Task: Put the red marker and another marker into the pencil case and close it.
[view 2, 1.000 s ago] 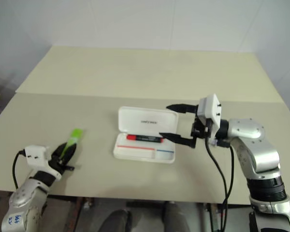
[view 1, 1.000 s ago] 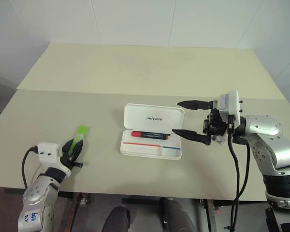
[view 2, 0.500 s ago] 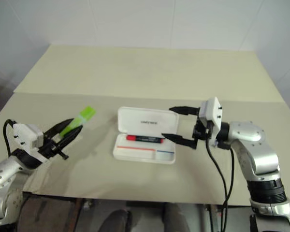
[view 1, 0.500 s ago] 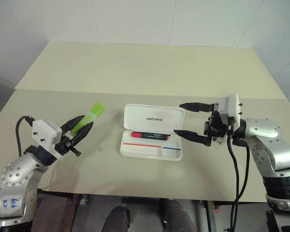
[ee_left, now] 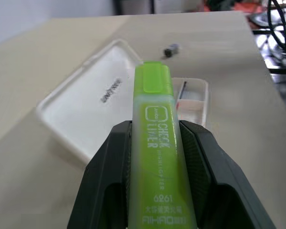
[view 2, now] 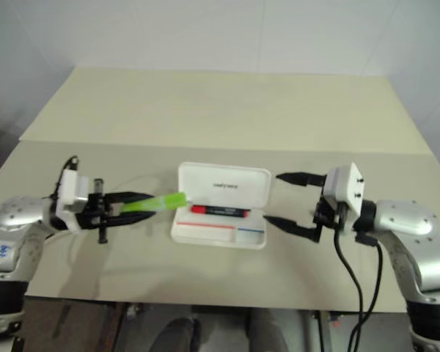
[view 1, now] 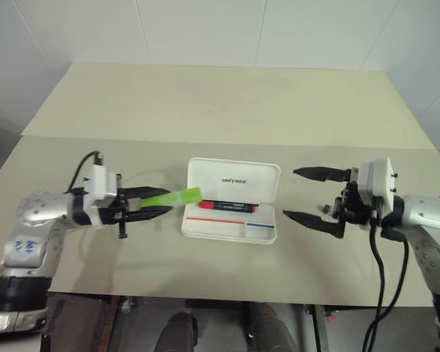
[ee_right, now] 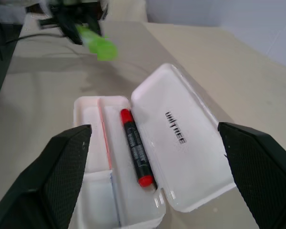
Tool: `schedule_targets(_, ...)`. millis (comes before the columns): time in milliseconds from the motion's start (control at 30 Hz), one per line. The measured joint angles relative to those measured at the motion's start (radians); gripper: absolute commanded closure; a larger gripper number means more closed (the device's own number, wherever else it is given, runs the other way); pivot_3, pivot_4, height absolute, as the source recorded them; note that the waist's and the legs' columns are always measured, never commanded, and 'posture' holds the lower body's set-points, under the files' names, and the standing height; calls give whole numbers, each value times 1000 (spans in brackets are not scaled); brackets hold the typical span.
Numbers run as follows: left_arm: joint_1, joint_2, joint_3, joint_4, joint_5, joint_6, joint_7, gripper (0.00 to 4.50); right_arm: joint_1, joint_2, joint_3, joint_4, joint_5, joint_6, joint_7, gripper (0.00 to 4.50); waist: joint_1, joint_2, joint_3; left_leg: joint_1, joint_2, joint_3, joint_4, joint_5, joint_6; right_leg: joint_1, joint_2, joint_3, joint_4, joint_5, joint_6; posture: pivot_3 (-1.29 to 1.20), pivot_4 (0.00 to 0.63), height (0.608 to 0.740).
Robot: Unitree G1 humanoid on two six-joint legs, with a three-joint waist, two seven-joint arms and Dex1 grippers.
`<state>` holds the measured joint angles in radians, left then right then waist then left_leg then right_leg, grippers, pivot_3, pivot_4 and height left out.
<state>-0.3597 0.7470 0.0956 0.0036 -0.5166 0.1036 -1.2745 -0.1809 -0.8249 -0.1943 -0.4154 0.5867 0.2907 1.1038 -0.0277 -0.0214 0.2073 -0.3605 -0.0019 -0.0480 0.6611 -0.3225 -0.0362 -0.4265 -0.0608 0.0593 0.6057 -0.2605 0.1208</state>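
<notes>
I have the green highlighter to put down with my left gripper. It will go in the pencil case's long front section [view 1: 216,228], next to the red divider.
The pencil case [view 1: 264,232] lies open in the middle of the table, its lid [view 1: 235,179] tilted up at the back. The red marker [view 1: 227,206] lies in the tray along the hinge, also seen in the right wrist view [ee_right: 133,145]. My left gripper [view 1: 158,203] is level and points right, shut on the other marker, a green highlighter [view 1: 176,197]. The highlighter's tip hangs just at the case's left end, above the table. In the left wrist view the highlighter [ee_left: 155,143] sits between both fingers [ee_left: 109,186]. My right gripper [view 1: 290,193] stands open right of the case, holding nothing.
A small grey piece [view 1: 325,210] lies on the table by the right gripper's lower finger, also seen in the left wrist view [ee_left: 170,49]. The table [view 1: 205,110] stretches bare behind the case to a white wall. Its front edge [view 1: 205,297] runs close below both arms.
My left gripper has lifted the highlighter off the table and swung it right, turning level, up to the case's left end. The right gripper has drawn back rightward from the case, still open.
</notes>
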Motion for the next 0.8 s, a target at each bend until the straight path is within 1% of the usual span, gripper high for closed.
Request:
schedule_targets(133, -74, -38, -77, 71, 56, -48, -46, 3459, 50, -7, -12, -44, -3, 2, -5, 0, 0, 0, 0, 0, 0, 0, 1, 0, 0, 0, 0, 1, 1, 0, 0, 0, 150, 740)
schedule_targets(200, -91, -54, -90, 90, 74, -60, -48, 3459, 59, -7, -17, -63, -3, 3, -19, 0, 0, 0, 0, 0, 0, 1, 1, 0, 0, 0, 0, 1, 1, 0, 0, 0, 150, 740)
schedule_targets(333, -101, -86, -117, 91, 97, -61, -33, 3459, 101, -7, -52, -107, 0, 19, -60, 0, 3, 0, 0, 0, 0, 0, 1, 0, 0, 0, 0, 1, 2, 0, 1, 0, 150, 740)
schedule_targets(500, -102, -157, -179, 91, 149, -51, 18, 3459, 134, -7, -80, -144, 5, 23, -101, 0, 4, 0, 0, -1, -1, 0, 3, 0, 0, 0, 0, 1, 1, 1, 2, 0, 150, 740)
schedule_targets(733, -99, -193, -207, 101, 180, -61, 37, 3459, 151, -5, -90, -168, 6, 23, -136, 0, 1, 0, 0, 0, -1, 0, 3, 0, 1, 0, 0, 2, 3, 1, 2, 0, 150, 740)
schedule_targets(800, -99, -201, -217, 141, 185, -83, 21, 3459, 151, -4, -90, -173, 6, 23, -141, 0, 2, 0, 0, 0, -1, 0, 3, 0, 1, 0, 0, 1, 3, 1, 2, 0, 150, 740)
